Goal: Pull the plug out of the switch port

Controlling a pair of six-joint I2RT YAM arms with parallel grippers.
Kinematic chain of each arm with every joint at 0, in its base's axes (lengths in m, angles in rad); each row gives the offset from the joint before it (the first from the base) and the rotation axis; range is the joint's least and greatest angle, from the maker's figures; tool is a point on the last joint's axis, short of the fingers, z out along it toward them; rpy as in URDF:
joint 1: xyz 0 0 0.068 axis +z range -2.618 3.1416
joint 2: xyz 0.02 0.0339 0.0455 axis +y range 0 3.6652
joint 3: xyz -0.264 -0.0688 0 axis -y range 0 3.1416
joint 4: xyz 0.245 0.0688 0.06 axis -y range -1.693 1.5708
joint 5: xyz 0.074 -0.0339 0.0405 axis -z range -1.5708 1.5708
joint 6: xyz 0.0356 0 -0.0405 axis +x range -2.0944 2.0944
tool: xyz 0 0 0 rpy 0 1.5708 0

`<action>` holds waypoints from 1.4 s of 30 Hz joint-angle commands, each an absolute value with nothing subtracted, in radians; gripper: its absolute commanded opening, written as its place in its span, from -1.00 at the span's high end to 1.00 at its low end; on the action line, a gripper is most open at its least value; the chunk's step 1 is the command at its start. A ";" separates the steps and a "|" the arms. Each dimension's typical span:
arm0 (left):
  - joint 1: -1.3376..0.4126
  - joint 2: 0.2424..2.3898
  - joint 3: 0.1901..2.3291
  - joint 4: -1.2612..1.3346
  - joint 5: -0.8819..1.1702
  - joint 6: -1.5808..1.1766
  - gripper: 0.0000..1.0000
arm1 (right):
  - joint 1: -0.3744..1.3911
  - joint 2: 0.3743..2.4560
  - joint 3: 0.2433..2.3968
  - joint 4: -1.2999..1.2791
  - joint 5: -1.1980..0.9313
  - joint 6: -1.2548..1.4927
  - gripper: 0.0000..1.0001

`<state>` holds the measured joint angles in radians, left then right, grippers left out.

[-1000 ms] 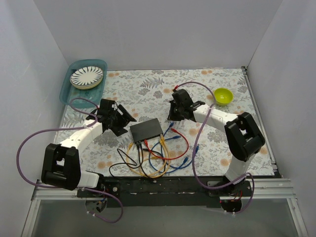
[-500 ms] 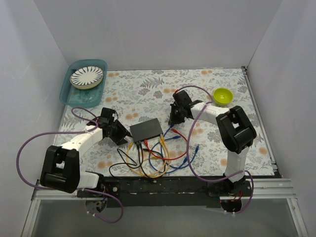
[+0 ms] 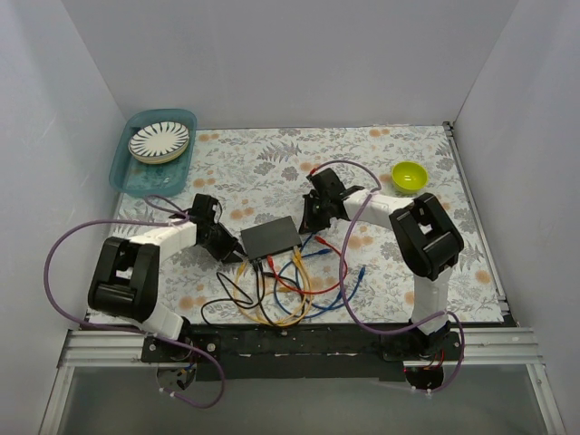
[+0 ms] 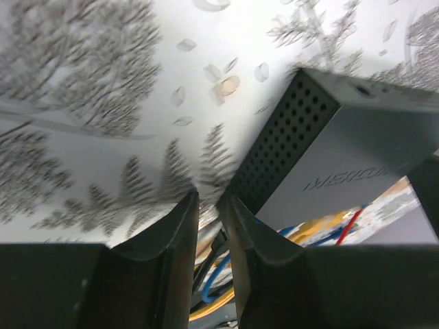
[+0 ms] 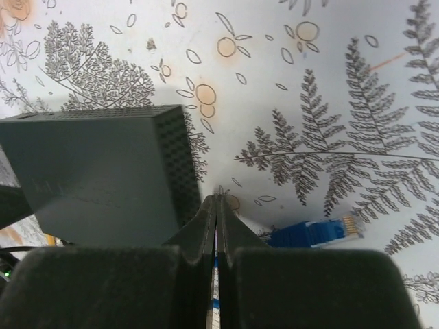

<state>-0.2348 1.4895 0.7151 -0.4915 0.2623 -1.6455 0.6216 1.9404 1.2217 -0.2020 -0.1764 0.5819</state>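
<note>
My left gripper's fingers sit empty beside the switch's perforated corner, so I should open them and take the black plug (image 3: 256, 264) while my right gripper steadies the switch.
The black switch (image 3: 270, 237) lies flat mid-table, with yellow, red, blue and black cables (image 3: 288, 283) fanning out from its near edge. My left gripper (image 3: 227, 245) is low at the switch's left end. In the left wrist view (image 4: 208, 199) its fingers are almost shut with a narrow empty gap, beside the switch's perforated corner (image 4: 288, 147). My right gripper (image 3: 308, 222) is at the switch's right end. In the right wrist view (image 5: 217, 197) it is shut and empty, its tips on the cloth beside the switch (image 5: 96, 164). A loose blue plug (image 5: 315, 232) lies just to its right.
A teal tray (image 3: 127, 172) holding a striped plate (image 3: 159, 139) stands at the back left. A yellow-green bowl (image 3: 409, 175) sits at the back right. Another loose blue plug (image 3: 361, 272) lies right of the cable tangle. White walls enclose three sides.
My left gripper has moved right and nearer, up to the switch's left end. My right gripper has moved left and down to the switch's right end. The switch has moved slightly to the right.
</note>
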 commanded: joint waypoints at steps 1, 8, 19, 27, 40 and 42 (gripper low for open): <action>-0.247 1.583 0.817 -0.399 0.369 -1.597 0.53 | 0.627 1.968 1.288 -0.175 -0.233 0.569 0.97; -0.250 1.764 1.040 -0.397 0.428 -1.543 0.46 | 0.627 1.979 1.333 -0.178 -0.241 0.574 0.97; -0.250 2.008 1.316 -0.426 0.506 -1.523 0.34 | 0.624 2.025 1.397 -0.158 -0.298 0.638 0.97; -0.241 1.912 1.319 -0.483 0.309 -1.543 0.03 | 0.609 1.899 1.355 -0.190 -0.121 0.663 0.97; -0.195 1.649 1.114 -0.336 0.372 -1.660 -0.92 | 0.597 1.945 1.358 0.200 -0.499 0.816 0.78; -0.187 1.629 1.044 -0.272 0.439 -1.673 -0.84 | 0.592 1.996 1.341 0.270 -0.560 0.903 0.90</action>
